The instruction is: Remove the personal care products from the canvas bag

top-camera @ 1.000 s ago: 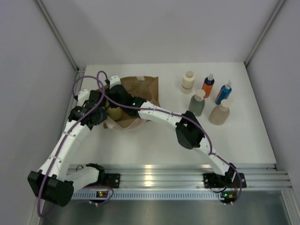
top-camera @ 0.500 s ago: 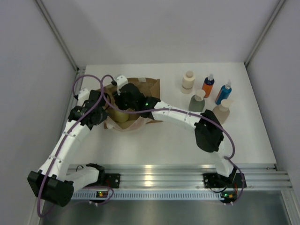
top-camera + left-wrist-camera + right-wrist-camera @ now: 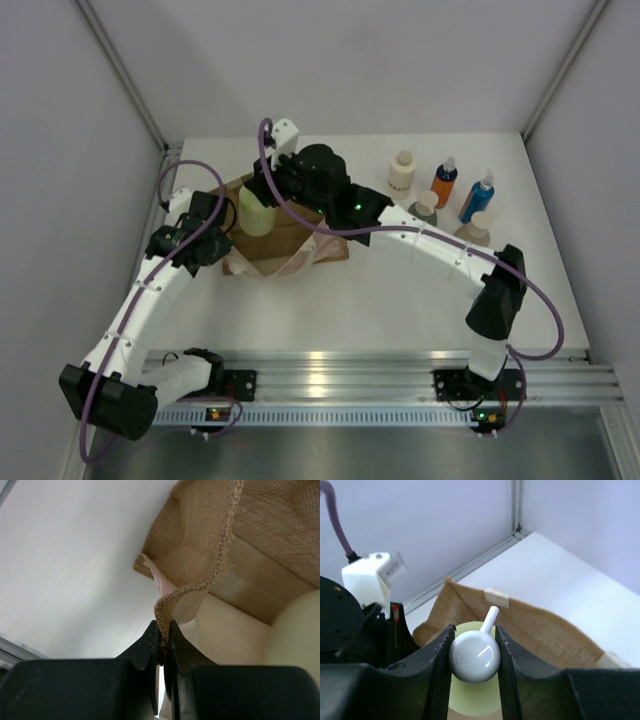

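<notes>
Next, my right gripper sets the yellow-green bottle free on the table (image 3: pixel 439 304), in front of the grey-green bottle and the beige bottle.
The tan canvas bag (image 3: pixel 300 235) lies at the table's left. My left gripper (image 3: pixel 163 632) is shut on the bag's woven rim (image 3: pixel 172 605), holding its mouth open. My right gripper (image 3: pixel 474 647) is shut on the round white cap (image 3: pixel 474 656) of a yellow-green bottle (image 3: pixel 256 214), which hangs above the bag's opening. The bottle's pale body (image 3: pixel 295 630) shows at the right edge of the left wrist view. On the table at the right stand the cream bottle (image 3: pixel 401 173), the orange bottle (image 3: pixel 443 183), the blue bottle (image 3: pixel 477 196), the grey-green bottle (image 3: pixel 424 212) and the beige bottle (image 3: pixel 476 229).
Grey walls close in the table on the left, back and right. A metal rail (image 3: pixel 330 375) runs along the near edge. My right arm (image 3: pixel 430 250) stretches across the table and partly covers the grey-green and beige bottles.
My right gripper has risen out of the bag and moved toward the back with the yellow-green bottle in it. The left gripper has kept its hold on the bag's rim.
</notes>
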`<state>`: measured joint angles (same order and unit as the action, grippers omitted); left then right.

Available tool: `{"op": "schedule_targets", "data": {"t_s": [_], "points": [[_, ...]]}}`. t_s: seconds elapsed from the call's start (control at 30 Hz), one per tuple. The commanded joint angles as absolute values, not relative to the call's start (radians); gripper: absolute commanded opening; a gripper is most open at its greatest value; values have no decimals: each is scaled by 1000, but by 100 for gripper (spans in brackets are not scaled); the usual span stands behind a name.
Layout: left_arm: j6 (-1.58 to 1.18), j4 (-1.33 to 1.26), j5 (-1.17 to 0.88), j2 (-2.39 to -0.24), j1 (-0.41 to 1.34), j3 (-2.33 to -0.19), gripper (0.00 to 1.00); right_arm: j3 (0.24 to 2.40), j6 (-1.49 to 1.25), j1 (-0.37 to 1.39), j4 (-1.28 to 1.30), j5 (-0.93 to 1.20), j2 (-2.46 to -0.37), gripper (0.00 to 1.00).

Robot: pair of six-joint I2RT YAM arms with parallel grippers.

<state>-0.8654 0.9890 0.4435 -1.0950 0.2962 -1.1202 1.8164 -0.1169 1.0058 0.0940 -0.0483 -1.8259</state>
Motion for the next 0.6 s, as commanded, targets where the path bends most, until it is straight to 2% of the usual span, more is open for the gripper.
{"op": "schedule_targets", "data": {"t_s": [0.0,0.23,0.33,0.57], "points": [[-842,988,423,-1103,298,-1138,0,1930,-66,985,-78,-81,-1674,0],[-822,986,408,-1104,288,-1169,0,1963,54,980,98,-247,-1523,0],[-798,989,403,-1103,288,-1181,0,1902,103,977,178,-357,-1431,0],[-765,989,394,-1100,287,-1193,0,1484,54,916,219,-593,-1102,0]]}}
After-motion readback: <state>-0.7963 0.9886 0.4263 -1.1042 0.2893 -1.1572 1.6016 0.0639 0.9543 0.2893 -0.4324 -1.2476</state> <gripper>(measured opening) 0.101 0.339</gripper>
